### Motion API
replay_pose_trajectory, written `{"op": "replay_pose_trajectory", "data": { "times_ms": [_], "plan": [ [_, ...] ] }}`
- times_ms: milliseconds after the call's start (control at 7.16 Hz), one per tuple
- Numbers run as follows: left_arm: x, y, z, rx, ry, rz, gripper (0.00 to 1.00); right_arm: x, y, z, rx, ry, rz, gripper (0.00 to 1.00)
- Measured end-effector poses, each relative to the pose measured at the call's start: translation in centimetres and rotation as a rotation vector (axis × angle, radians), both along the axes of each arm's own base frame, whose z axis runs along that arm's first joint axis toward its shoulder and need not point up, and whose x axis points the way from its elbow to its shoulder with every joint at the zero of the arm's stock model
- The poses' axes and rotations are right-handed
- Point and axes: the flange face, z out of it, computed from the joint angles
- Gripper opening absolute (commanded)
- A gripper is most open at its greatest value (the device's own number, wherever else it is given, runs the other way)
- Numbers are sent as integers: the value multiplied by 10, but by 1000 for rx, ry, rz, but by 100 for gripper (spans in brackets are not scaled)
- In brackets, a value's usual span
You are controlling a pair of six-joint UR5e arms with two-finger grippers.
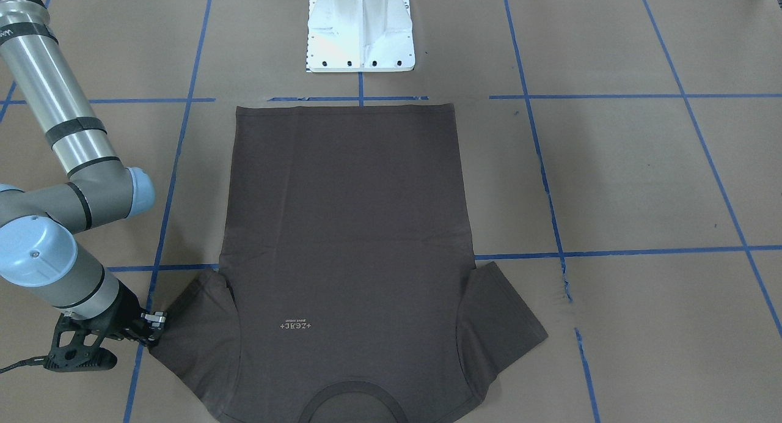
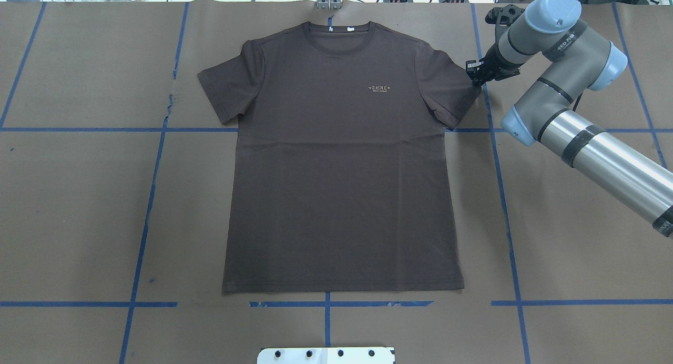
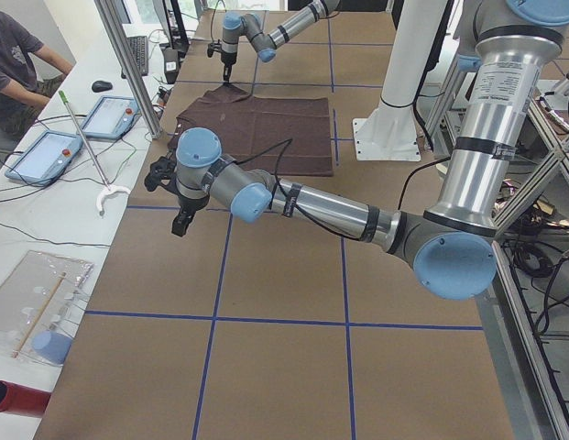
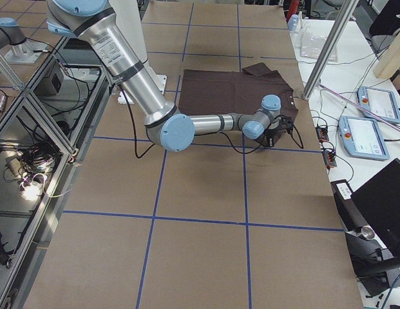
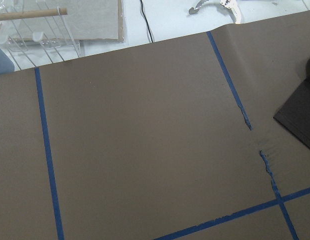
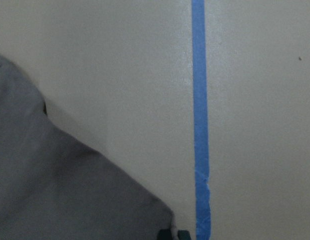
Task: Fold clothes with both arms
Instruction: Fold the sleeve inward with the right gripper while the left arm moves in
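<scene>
My right gripper has the sleeve corner. It will let go of it in the air, well above the T-shirt, and the corner will land on the chest (image 1: pixel 320 324), just past the small pale logo toward the middle.
The dark grey-brown T-shirt (image 2: pixel 342 169) lies flat and face up on the brown table, collar at the far edge and small pale logo on the chest; it also shows in the front view (image 1: pixel 348 227). My right gripper (image 2: pixel 476 74) is down at the outer corner of the sleeve on my right (image 1: pixel 153 331). In the right wrist view the sleeve corner (image 6: pixel 55 190) runs right up to the fingertips (image 6: pixel 169 234), which are shut on it. My left gripper (image 3: pixel 179 220) hangs above bare table, well clear of the other sleeve (image 5: pixel 297 120); I cannot tell whether it is open.
The white pedestal (image 1: pixel 360 29) stands just behind the shirt's hem. Blue tape lines grid the table, torn near the left sleeve (image 5: pixel 247 120). Tablets (image 3: pixel 105 115) and a seated person (image 3: pixel 18 64) are beyond the table edge by the shirt's collar.
</scene>
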Motion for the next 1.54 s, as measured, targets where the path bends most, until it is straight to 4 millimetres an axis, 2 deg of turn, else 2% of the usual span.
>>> {"op": "replay_pose_trajectory", "data": {
  "times_ms": [140,279,419,559,698,838,977,1117,1257,1536],
  "plan": [
    [0,0,0,0,0,-1,100,0,0,-5,7,-6,0,0],
    [0,0,0,0,0,-1,100,0,0,-19,23,-22,2,0],
    [0,0,0,-1,0,-1,100,-2,-2,-46,55,-52,0,0],
    [0,0,0,-1,0,-1,100,-10,-2,-83,95,-87,-11,0],
    [-1,0,1,-2,0,-1,100,-34,1,-127,131,-114,-36,0],
    [-1,1,1,-2,0,-3,100,-70,9,-165,161,-113,-57,0],
    [-2,1,1,-3,1,-4,100,-108,19,-191,192,-86,-60,69],
    [-2,1,0,-7,3,-8,100,-142,28,-202,215,-52,-56,100],
    [-1,1,-1,-16,8,-15,100,-161,34,-207,229,-30,-51,100],
    [1,0,-2,-30,16,-24,100,-169,37,-206,234,-15,-47,100]
  ]
}}
